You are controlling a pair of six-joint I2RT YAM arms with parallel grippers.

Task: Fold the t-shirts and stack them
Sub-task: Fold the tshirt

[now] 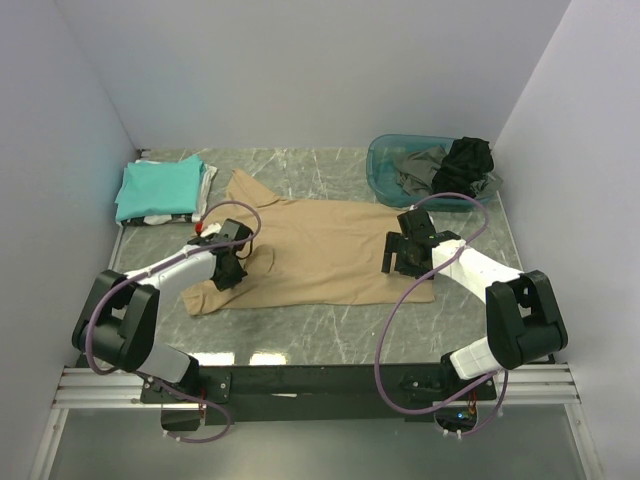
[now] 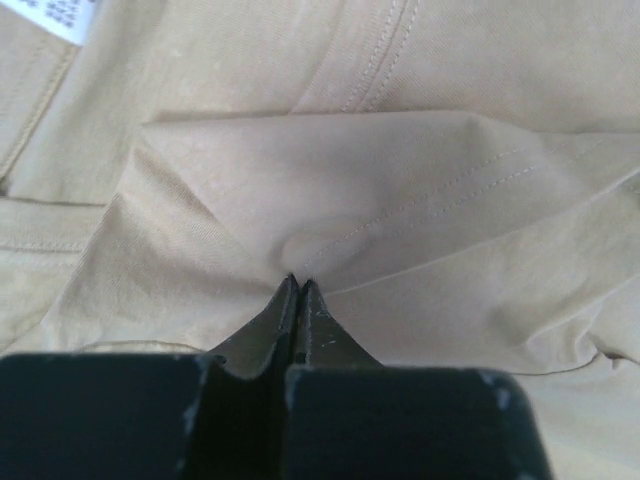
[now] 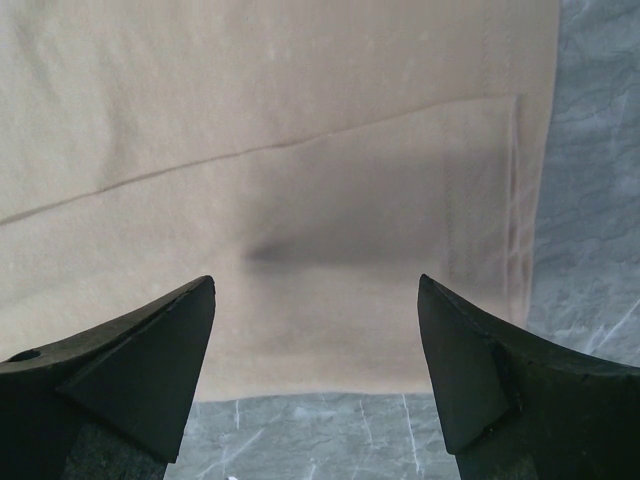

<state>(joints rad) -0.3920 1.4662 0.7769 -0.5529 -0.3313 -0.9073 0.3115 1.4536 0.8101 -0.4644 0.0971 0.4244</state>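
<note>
I will take the sleeve's turned-down corner (image 2: pixel 305 250) with my left gripper and pull it back flat before folding further, because the tan t-shirt's sleeve hem slants, doubled over on itself.
The tan t-shirt (image 1: pixel 320 250) lies spread across the middle of the marble table, partly folded, with one sleeve pointing to the back left. My left gripper (image 1: pixel 232 268) is down on the shirt's left end, shut, and the cloth (image 2: pixel 350 170) puckers into folds at its tips (image 2: pixel 298 282). The white neck label (image 2: pixel 60 18) shows at the top left of the left wrist view. My right gripper (image 1: pixel 400 255) hangs open over the shirt's right hem (image 3: pixel 300 150), nothing between its fingers (image 3: pixel 316 290). A folded teal t-shirt (image 1: pixel 158 185) rests on white cloth (image 1: pixel 160 218) at the back left.
A teal plastic basket (image 1: pixel 385 165) at the back right holds a dark grey garment (image 1: pixel 420 168) and a black one (image 1: pixel 468 158). White walls close in three sides. Bare marble (image 3: pixel 590 200) shows beside the tan shirt's right hem.
</note>
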